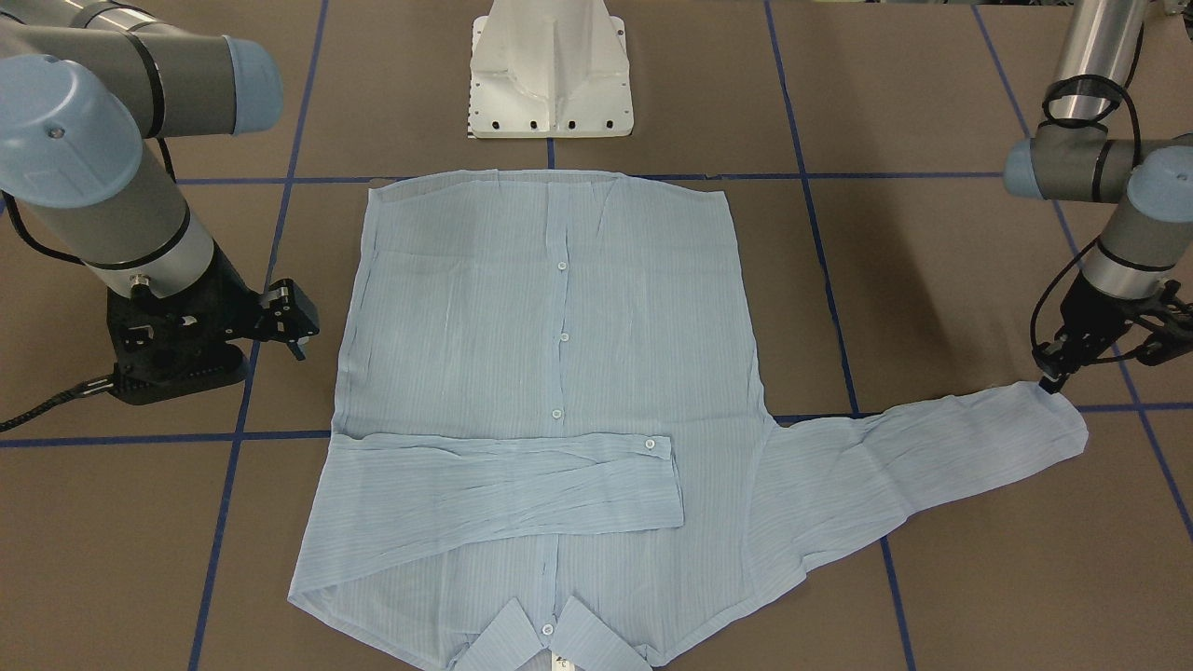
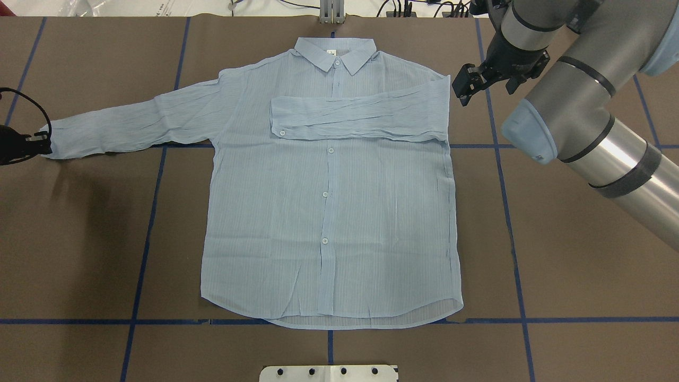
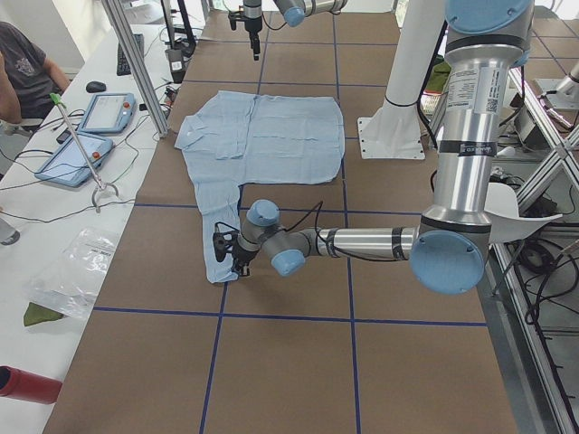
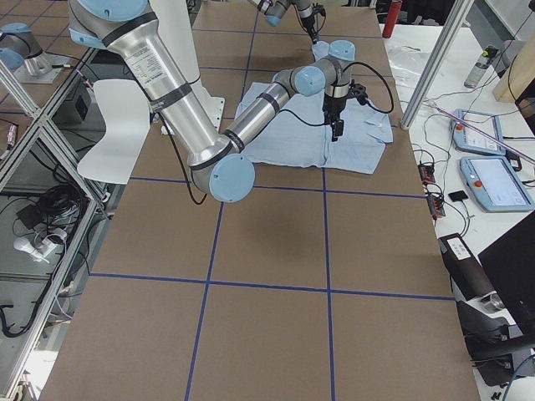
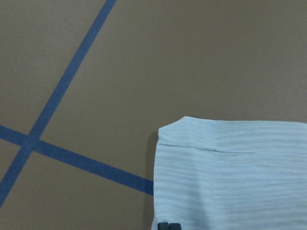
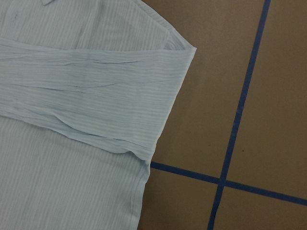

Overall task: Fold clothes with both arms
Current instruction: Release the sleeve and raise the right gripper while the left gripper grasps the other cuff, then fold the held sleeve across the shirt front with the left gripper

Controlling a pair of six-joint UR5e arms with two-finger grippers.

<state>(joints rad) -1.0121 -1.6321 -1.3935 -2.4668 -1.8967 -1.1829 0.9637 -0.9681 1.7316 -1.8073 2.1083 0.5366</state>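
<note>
The outstretched sleeve's cuff will leave my left gripper on the shirt front between the buttons and my right gripper (image 1: 428,360).
The pale blue striped shirt (image 2: 329,212) lies flat and buttoned on the brown table, with its collar (image 2: 335,52) at the far edge. One sleeve (image 2: 360,114) is folded across the chest; it also shows in the right wrist view (image 6: 86,91). The other sleeve (image 2: 132,119) stretches out sideways. My left gripper (image 1: 1051,377) is at that sleeve's cuff (image 5: 230,167), and its fingertips (image 5: 169,225) are pressed together on the cuff's edge. My right gripper (image 2: 462,89) is open and empty. It hovers just beside the folded sleeve's shoulder fold.
The white pedestal base (image 1: 550,84) stands at the shirt's hem side. Blue tape lines (image 2: 154,212) grid the table. In the exterior left view, tablets (image 3: 90,136) and a person (image 3: 23,72) are on a side bench beyond the collar edge.
</note>
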